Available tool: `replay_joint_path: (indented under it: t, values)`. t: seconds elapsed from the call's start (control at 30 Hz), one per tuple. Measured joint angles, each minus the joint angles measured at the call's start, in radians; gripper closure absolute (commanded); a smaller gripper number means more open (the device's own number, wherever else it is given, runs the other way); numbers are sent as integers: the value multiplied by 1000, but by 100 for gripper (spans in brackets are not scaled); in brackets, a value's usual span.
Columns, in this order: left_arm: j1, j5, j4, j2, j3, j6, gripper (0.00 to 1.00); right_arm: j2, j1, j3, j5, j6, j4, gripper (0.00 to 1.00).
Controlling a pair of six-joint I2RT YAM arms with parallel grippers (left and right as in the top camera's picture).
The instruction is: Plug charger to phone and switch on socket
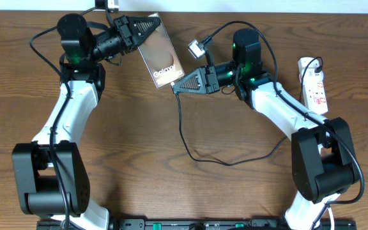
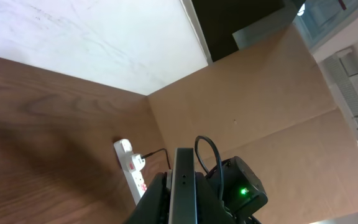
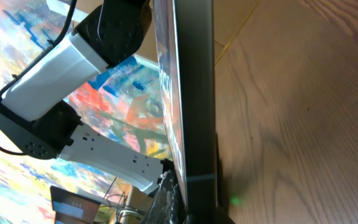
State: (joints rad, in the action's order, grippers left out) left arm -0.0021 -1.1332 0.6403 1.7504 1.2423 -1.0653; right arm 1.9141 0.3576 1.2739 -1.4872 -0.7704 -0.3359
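My right gripper has the connector end of the charger. It will let it go on the bare table inside the black cable's loop point(image 1: 227, 126).
The phone point(image 1: 161, 56), a dark brownish slab with white "Galaxy" lettering, is held off the table between the two arms. My left gripper point(image 1: 147, 27) is shut on its far end; in the left wrist view the phone's edge point(image 2: 184, 183) stands between the fingers point(image 2: 157, 200). My right gripper point(image 1: 177, 87) is shut at the phone's near end, where the thin black charger cable point(image 1: 185, 137) leaves its tip. In the right wrist view the phone point(image 3: 194, 93) is edge-on against my gripper point(image 3: 188, 208), and the connector tip is hidden. The white socket point(image 1: 314, 83) lies far right.
The charger cable loops over the table point(image 1: 139, 160) to the right, toward the socket point(image 2: 132, 167), where a white plug point(image 1: 312, 64) sits in its far end. A brown board point(image 2: 260, 106) stands at the table's right side. A small wrist camera is mounted by the right wrist.
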Motion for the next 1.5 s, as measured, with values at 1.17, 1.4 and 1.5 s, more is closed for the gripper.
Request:
replay_joint_path:
  t: [1.17, 1.4, 1.5]
  values:
    - [65, -2, -6, 0, 0, -4, 93, 0, 0, 0, 65, 0, -6, 99]
    - [136, -11, -6, 0, 0, -11, 92, 0, 0, 0, 67, 0, 7, 99]
    - [185, -13, -6, 0, 0, -32, 93, 0, 0, 0, 72, 0, 50, 99]
